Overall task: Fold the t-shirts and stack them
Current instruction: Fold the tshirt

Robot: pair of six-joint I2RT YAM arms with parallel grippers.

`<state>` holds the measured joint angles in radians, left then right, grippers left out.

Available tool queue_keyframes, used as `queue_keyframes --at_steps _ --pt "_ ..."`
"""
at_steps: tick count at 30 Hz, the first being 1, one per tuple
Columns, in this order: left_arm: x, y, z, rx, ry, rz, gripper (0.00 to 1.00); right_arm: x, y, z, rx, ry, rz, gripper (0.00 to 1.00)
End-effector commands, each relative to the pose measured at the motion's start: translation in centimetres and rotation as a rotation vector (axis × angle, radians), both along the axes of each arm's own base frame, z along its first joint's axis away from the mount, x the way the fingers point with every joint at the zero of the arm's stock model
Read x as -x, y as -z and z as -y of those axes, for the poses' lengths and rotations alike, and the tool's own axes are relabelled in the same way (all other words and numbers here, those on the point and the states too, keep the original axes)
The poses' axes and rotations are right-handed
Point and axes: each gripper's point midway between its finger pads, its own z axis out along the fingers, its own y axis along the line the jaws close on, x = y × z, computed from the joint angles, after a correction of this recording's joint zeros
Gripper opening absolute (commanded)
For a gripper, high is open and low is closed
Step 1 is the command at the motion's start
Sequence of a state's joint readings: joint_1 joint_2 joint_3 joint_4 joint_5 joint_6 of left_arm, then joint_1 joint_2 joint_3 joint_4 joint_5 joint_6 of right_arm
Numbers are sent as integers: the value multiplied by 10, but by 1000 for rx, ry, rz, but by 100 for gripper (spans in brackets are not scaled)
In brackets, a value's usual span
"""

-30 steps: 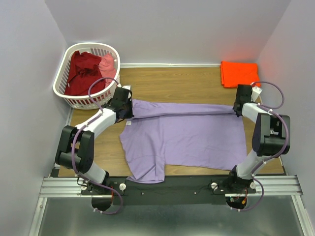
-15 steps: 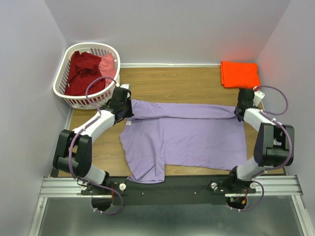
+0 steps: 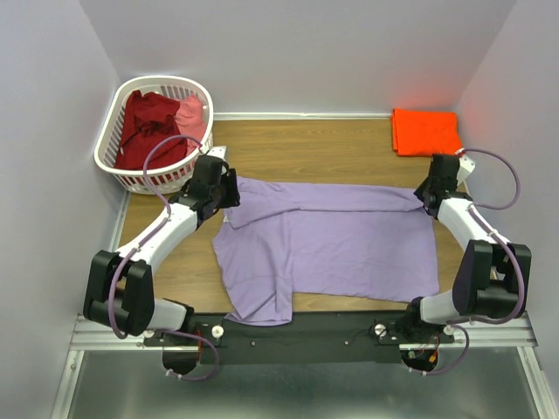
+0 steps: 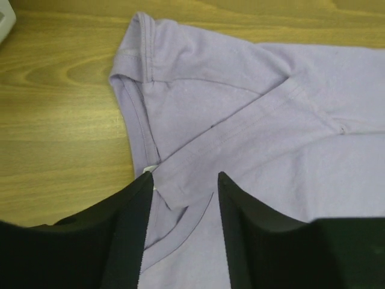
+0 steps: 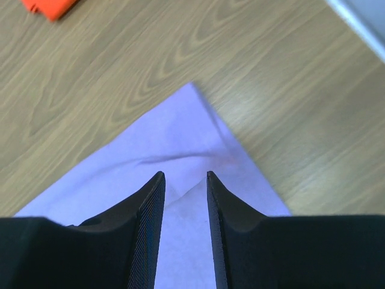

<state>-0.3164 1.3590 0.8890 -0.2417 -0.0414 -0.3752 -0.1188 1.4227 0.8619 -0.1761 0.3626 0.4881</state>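
Note:
Next, my right gripper takes the flap's side edge (image 5: 222,147) and pulls it out, because the lavender t-shirt's folded flap slants in from the t-shirt's side edge under it.
A large lavender t-shirt (image 3: 332,240) lies spread on the wooden table, with its far edge folded over towards the front. My left gripper (image 3: 229,199) hovers over the shirt's far left corner. In the left wrist view its jaws (image 4: 183,174) stand open above the collar and sleeve seam (image 4: 240,102), gripping nothing. My right gripper (image 3: 424,194) is over the far right corner. Its jaws (image 5: 183,173) are open above a pointed fold of the cloth (image 5: 174,144). A folded orange t-shirt (image 3: 425,131) lies at the far right. Dark red (image 3: 148,127) and pink (image 3: 190,113) shirts sit in the basket.
The white slotted laundry basket (image 3: 118,122) stands at the far left corner, close behind my left arm. Walls enclose the table on the left, right and far sides. Bare wood (image 3: 306,144) shows between the lavender shirt and the far wall.
Both grippers have opened and let go of the lavender shirt's folded far edge, which now rests on the table. Both wrists have drawn slightly outward from the cloth.

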Motion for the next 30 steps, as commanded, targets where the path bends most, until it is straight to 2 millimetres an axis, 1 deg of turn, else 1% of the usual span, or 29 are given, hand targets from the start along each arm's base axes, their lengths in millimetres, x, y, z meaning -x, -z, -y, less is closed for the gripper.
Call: queue_keyframes --at_steps 1,2,5,6,9,10,13,14,18,19,21,24,25,26,28,30 --pt "-7 -4 3 -17 13 -8 67 -13 7 -23 -106 -103 3 41" --pt "-5 2 3 -17 13 -22 68 -13 9 -26 -120 -108 1 41" --pt "-2 17 -1 -21 -19 -46 69 -11 13 -34 -163 -118 4 48" --pt "-3 22 -2 -24 -31 -51 69 -10 15 -34 -166 -113 3 48" --pt "-4 29 1 -6 -34 -62 69 -7 20 -29 -187 -75 6 55" --pt "-4 33 2 -5 -34 -66 69 -5 21 -23 -200 -54 8 56" --pt "-4 40 0 -18 -34 -76 66 -3 28 -16 -288 -3 30 56" --pt "-4 41 2 -19 -14 -80 66 -1 33 -14 -310 10 25 56" --pt "-1 52 6 -38 37 -125 66 -2 40 -13 -395 46 39 56" --pt "0 54 6 -51 52 -131 66 -1 45 -10 -407 62 32 55" --pt "1 53 5 -63 64 -131 66 0 48 -5 -414 86 37 54" --pt "1 51 7 -65 80 -127 66 5 48 11 -380 135 43 51" --pt "2 49 13 -44 104 -128 65 5 47 15 -363 142 45 50" --pt "2 50 15 -42 109 -129 64 5 46 16 -355 143 46 50" --pt "4 54 18 -45 122 -141 62 5 46 13 -374 131 45 50" --pt "5 58 19 -49 124 -149 60 7 51 8 -399 132 40 50"
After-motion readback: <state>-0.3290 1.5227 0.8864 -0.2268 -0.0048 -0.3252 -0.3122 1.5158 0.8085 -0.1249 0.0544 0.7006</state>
